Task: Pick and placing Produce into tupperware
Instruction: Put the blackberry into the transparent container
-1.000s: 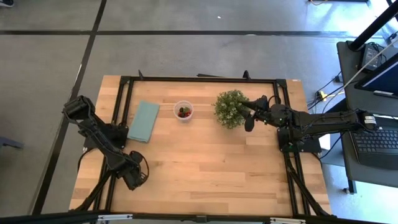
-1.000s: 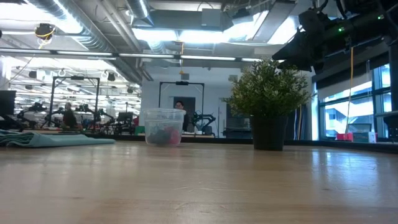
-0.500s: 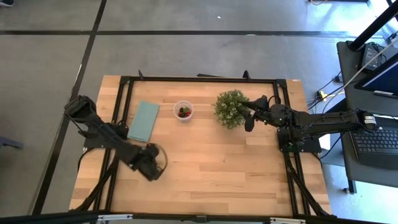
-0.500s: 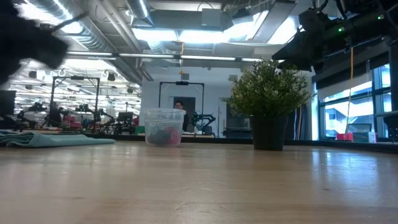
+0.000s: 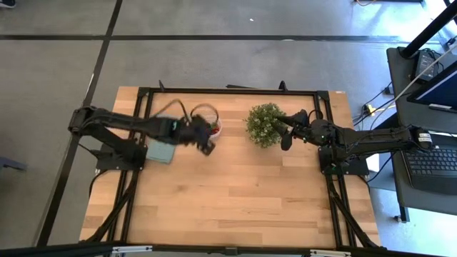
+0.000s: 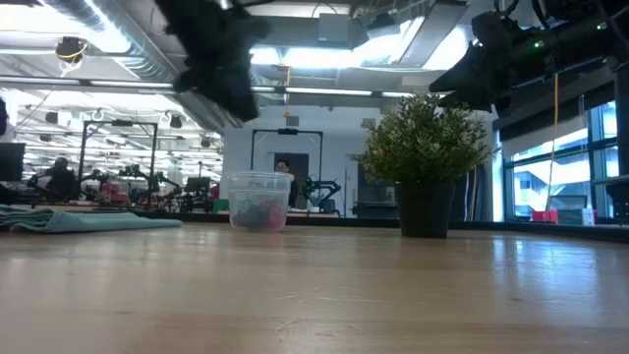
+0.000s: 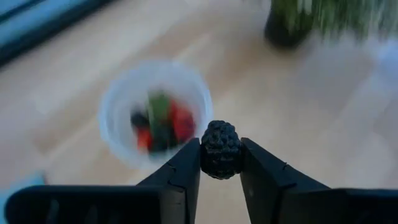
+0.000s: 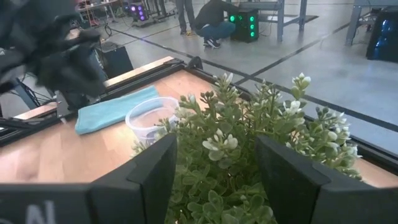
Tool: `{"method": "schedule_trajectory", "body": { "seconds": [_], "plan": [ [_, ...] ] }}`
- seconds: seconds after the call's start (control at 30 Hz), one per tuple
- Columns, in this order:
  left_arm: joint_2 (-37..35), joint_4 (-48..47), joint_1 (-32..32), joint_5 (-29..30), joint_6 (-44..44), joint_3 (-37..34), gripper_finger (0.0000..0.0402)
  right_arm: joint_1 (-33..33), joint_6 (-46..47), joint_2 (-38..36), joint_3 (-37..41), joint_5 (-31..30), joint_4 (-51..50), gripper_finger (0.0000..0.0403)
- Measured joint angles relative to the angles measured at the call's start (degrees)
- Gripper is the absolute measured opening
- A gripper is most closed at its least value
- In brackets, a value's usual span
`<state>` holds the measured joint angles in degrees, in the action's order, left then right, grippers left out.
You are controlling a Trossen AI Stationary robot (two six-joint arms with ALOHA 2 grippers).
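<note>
Next, my left gripper releases the dark berry, now held above the table beside the cup, so that it rests on top of the produce pieces inside the small clear cup (image 5: 212, 128) (image 7: 160, 123).
The tupperware is a small clear cup (image 5: 212, 126) standing on its base (image 6: 259, 222), with red, dark and green produce pieces (image 7: 160, 123) inside. My left gripper (image 5: 206, 140) hangs above the table just beside the cup, high over it in the low view (image 6: 221, 69), shut on one dark berry (image 7: 221, 146). My right gripper (image 5: 283, 127) is open at the bushy potted plant (image 5: 264, 125). Its fingers stand on either side of the foliage (image 8: 217, 143); whether they touch it I cannot tell. My left gripper (image 7: 221, 154) pinches the dark bumpy berry by its two sides (image 7: 211, 155) between its two fingers (image 7: 186, 168), at their free ends. The fingers slant downward. The berry is lifted clear of the table, and the cup's open mouth (image 7: 155, 106) lies just beyond it.
A flat teal cloth (image 5: 163, 143) lies left of the cup, partly under my left arm. The potted plant (image 6: 425, 162) stands right of the cup. The table's black frame rails (image 5: 228, 91) run along its edges. Bare wood (image 5: 243, 193) fills the near half.
My left arm has swung fast from the table's near-left area toward the far edge and to the right, rising, and now hangs beside the cup. The cup, plant and cloth have stayed in place.
</note>
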<state>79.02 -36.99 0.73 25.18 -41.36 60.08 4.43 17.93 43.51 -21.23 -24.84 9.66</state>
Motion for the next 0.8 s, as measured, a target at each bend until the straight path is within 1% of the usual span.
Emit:
{"method": "schedule_trajectory", "body": {
  "seconds": [0.07, 0.13, 0.23, 0.33, 0.43, 0.57, 0.8],
  "plan": [
    [0.03, 4.18, -4.21, -2.0, 4.61, 0.22, 0.0094, 0.01, 0.03, 0.0, 0.0, 0.0, -0.03, 0.0217],
    [0.43, 6.16, -7.93, -4.49, 7.42, 0.22, 0.0095, 0.0, 0.03, 0.0, 0.0, 0.0, -0.02, 0.0217],
    [0.87, 6.12, -12.02, -6.79, 10.28, 0.09, 0.0087, -0.01, -0.01, 0.0, 0.0, -0.02, -0.03, 0.0217],
    [2.13, 6.2, -14.72, -9.97, 12.21, -0.46, 0.0082, -0.01, -0.06, 0.0, 0.0, -0.01, -0.11, 0.0217],
    [4.15, 8.69, -15.82, -11.23, 13.49, -0.48, 0.0088, 0.02, -0.18, 0.0, -0.02, -0.02, -0.68, 0.0217],
    [7.63, 9.01, -16.0, -11.42, 13.6, -0.5, 0.0102, 0.02, -0.26, 0.0, -0.02, -0.02, -0.88, 0.0217],
    [14.44, 10.64, -16.44, -12.91, 15.11, -0.5, 0.0084, 0.02, -0.23, 0.0, -0.02, -0.04, -0.99, 0.0217]
  ]
}}
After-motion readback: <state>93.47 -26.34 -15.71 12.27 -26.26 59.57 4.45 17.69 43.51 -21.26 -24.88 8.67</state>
